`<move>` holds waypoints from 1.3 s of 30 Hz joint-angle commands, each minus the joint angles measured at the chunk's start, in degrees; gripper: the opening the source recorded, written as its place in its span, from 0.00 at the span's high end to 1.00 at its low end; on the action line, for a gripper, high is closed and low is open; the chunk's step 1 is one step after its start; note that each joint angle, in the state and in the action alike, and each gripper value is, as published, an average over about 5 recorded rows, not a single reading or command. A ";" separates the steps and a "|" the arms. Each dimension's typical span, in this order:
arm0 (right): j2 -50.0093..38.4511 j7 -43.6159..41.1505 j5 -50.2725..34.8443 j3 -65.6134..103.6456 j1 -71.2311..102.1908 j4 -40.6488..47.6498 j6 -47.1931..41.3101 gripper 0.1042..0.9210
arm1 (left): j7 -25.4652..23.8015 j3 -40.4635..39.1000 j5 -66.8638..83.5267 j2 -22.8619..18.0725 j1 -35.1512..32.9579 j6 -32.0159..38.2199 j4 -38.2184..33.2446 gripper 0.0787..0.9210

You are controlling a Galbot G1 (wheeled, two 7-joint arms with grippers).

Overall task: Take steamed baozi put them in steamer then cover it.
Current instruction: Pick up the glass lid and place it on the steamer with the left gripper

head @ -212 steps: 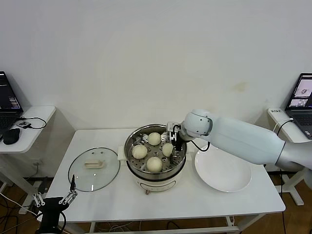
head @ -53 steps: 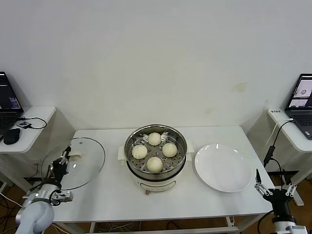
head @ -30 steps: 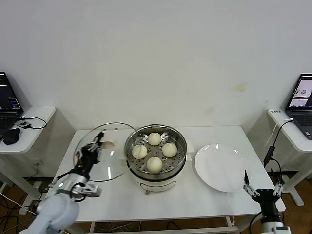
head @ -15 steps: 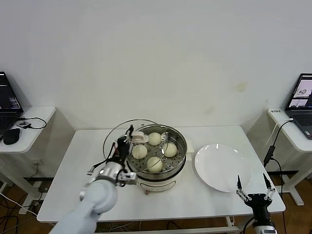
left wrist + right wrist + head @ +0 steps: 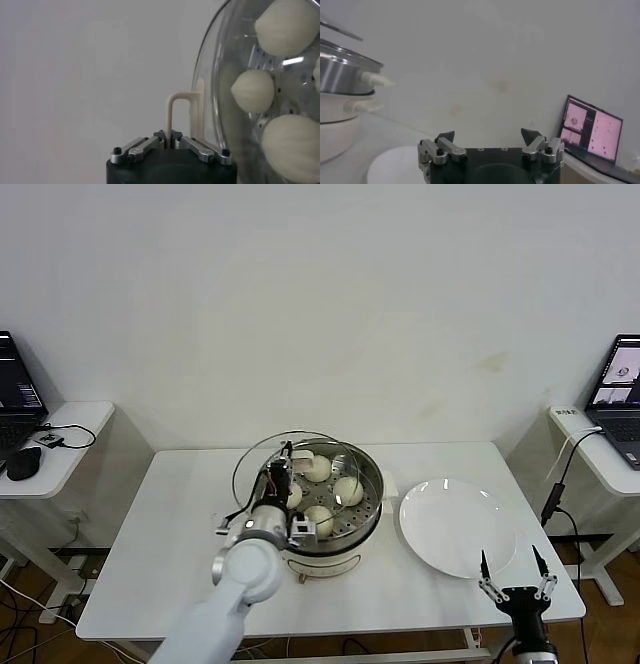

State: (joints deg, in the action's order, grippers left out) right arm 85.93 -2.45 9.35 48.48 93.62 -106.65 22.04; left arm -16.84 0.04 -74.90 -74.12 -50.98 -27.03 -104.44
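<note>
My left gripper is going to set the glass cover, now tilted above the steamer's rim, down flat. It will let go of it on the steamer's round rim, centred over the baozi (image 5: 320,494) (image 5: 289,89).
The steamer (image 5: 322,536) stands mid-table with several cream-white baozi (image 5: 348,490) on its perforated tray. My left gripper (image 5: 279,472) is shut on the cream handle (image 5: 172,108) of the glass cover (image 5: 258,456). It holds the cover roughly level over the steamer's left half, above the rim. The left wrist view shows the baozi (image 5: 253,90) through the cover's glass (image 5: 220,60). My right gripper (image 5: 512,576) hangs open and empty by the table's front right edge, and its own view shows the right gripper (image 5: 487,137) with fingers wide apart.
An empty white plate (image 5: 458,527) lies right of the steamer, and the plate (image 5: 395,165) and steamer (image 5: 340,75) show in the right wrist view. Side tables with laptops (image 5: 620,384) flank the table; a mouse (image 5: 22,462) lies on the left one.
My left arm has carried the cover rightward from the table's left side to over the steamer. The right gripper has moved from over the steamer to the front right edge.
</note>
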 commanded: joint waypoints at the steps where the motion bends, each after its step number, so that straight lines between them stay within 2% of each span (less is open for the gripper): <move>1: 0.32 0.14 0.84 -0.59 -0.10 0.59 0.33 0.12 | -2.25 -1.22 -5.08 -5.74 0.44 -1.23 2.41 0.92; 18: 0.21 0.33 1.09 -1.02 -0.27 1.80 1.04 0.12 | -1.80 -1.98 -8.13 -8.81 -0.85 -0.22 3.81 0.92; 34: -0.02 0.27 1.20 -1.43 -0.47 2.24 1.24 0.12 | -0.71 -1.56 -10.20 -9.91 -1.86 1.28 3.74 0.92; 37: -0.03 0.26 1.25 -1.60 -0.49 2.23 1.26 0.12 | -0.41 -1.43 -10.42 -9.91 -2.34 1.47 2.85 0.86; 39: -0.01 0.26 1.32 -1.65 -0.49 2.26 1.28 0.12 | -0.31 -1.37 -10.41 -9.75 -2.85 1.58 1.93 0.79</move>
State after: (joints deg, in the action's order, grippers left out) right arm 85.89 -2.18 10.56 46.97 93.16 -104.47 23.25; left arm -17.46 -1.37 -84.53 -83.69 -53.05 -25.76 -100.96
